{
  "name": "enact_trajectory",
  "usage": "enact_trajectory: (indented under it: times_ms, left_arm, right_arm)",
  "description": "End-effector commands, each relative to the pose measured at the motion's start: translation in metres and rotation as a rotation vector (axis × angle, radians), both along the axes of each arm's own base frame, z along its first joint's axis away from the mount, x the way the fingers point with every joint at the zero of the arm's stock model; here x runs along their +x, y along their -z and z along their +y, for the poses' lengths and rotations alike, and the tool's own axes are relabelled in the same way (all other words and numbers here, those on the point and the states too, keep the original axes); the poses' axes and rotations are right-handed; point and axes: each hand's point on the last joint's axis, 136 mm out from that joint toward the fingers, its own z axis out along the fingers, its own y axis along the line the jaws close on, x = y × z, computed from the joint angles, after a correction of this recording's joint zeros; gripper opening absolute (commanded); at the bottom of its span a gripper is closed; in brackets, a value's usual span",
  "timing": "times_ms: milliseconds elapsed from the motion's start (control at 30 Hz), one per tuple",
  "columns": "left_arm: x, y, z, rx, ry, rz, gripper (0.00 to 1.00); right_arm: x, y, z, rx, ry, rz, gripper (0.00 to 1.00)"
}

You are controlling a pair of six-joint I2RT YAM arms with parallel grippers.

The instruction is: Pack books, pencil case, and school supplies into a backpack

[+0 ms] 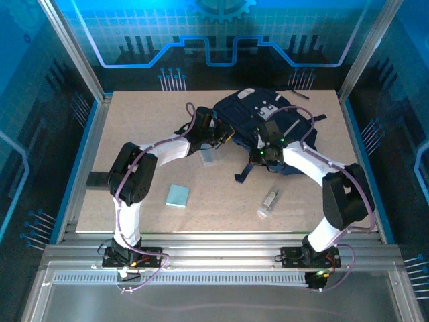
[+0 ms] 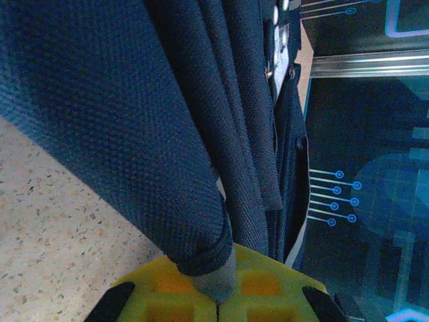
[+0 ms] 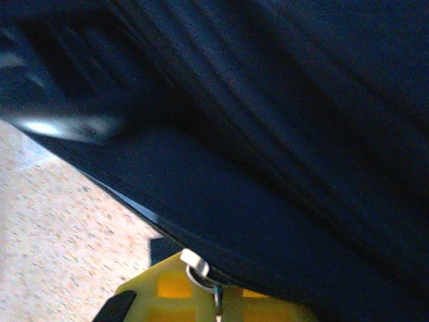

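Next, my left gripper opens wide and takes more of the backpack's side (image 1: 224,111) to steady it for the zipper, since it pinches only the tip of a bunched fold.
The dark navy backpack (image 1: 268,124) lies at the back middle of the table, its white patch facing up. At its left edge, my left gripper (image 1: 221,139) is shut on a fold of the navy fabric with a grey hem (image 2: 216,282). My right gripper (image 1: 263,153) is at the bag's near edge, shut on a zipper pull with a white tab and metal ring (image 3: 201,267). A pale teal square pad (image 1: 177,196) lies on the board near the left arm. A clear-white tube (image 1: 268,202) lies near the right arm. A clear plastic pouch (image 1: 209,157) lies just below the left gripper. The books and pencil case are out of view.
A dark strap (image 1: 244,171) trails from the backpack toward the near side. A flat dark piece (image 1: 97,180) sits at the table's left edge and a thin black item (image 1: 299,94) lies at the back. Metal frame rails border the board (image 1: 134,134).
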Motion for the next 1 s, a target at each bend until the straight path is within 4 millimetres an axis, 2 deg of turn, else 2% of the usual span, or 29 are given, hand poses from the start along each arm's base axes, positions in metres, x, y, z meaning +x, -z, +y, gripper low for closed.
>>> enact_trajectory:
  times_ms: [0, 133, 233, 300, 400, 433, 467, 500, 567, 633, 667, 833, 967]
  left_arm:
    - [0.032, -0.032, 0.017, -0.011, -0.023, -0.109, 0.0]
    - [0.047, -0.023, 0.027, 0.025, -0.034, -0.118, 0.0]
    - [0.064, -0.015, 0.033, 0.034, -0.048, -0.125, 0.0]
    - [0.076, -0.012, 0.036, 0.042, -0.051, -0.138, 0.0]
    - [0.093, -0.006, 0.033, 0.049, -0.042, -0.138, 0.0]
    - [0.095, -0.006, 0.03, 0.039, -0.033, -0.132, 0.07]
    - [0.096, -0.004, 0.028, 0.032, -0.03, -0.123, 0.2]
    - [0.095, -0.006, 0.026, 0.02, -0.027, -0.119, 0.37]
    - [0.088, -0.005, 0.027, 0.015, -0.027, -0.1, 0.65]
    - [0.075, -0.007, 0.029, 0.019, -0.016, -0.08, 0.77]
    - [0.066, -0.007, 0.031, 0.02, -0.013, -0.067, 0.8]
    - [0.02, -0.001, 0.039, -0.012, -0.028, -0.001, 0.81]
    - [-0.011, 0.009, 0.03, -0.043, -0.034, 0.046, 0.81]
  right_arm:
    - [-0.041, 0.009, -0.048, -0.126, 0.017, 0.161, 0.0]
    - [-0.057, 0.006, -0.076, -0.157, 0.058, 0.195, 0.0]
    - [-0.067, 0.003, -0.089, -0.148, 0.086, 0.207, 0.0]
    - [-0.069, 0.001, -0.086, -0.112, 0.088, 0.204, 0.0]
    - [-0.064, -0.001, -0.06, 0.034, 0.06, 0.19, 0.0]
    - [-0.059, -0.003, -0.048, 0.101, 0.046, 0.18, 0.0]
    - [-0.054, -0.005, -0.037, 0.151, 0.035, 0.164, 0.0]
    - [-0.047, -0.008, -0.027, 0.199, 0.027, 0.149, 0.0]
    - [-0.028, -0.017, -0.005, 0.287, 0.005, 0.108, 0.0]
    - [-0.011, -0.026, 0.014, 0.341, -0.017, 0.079, 0.0]
    - [0.0, -0.031, 0.025, 0.369, -0.033, 0.063, 0.0]
    - [0.034, -0.048, 0.07, 0.437, -0.101, 0.025, 0.0]
    - [0.046, -0.056, 0.097, 0.481, -0.138, 0.019, 0.0]
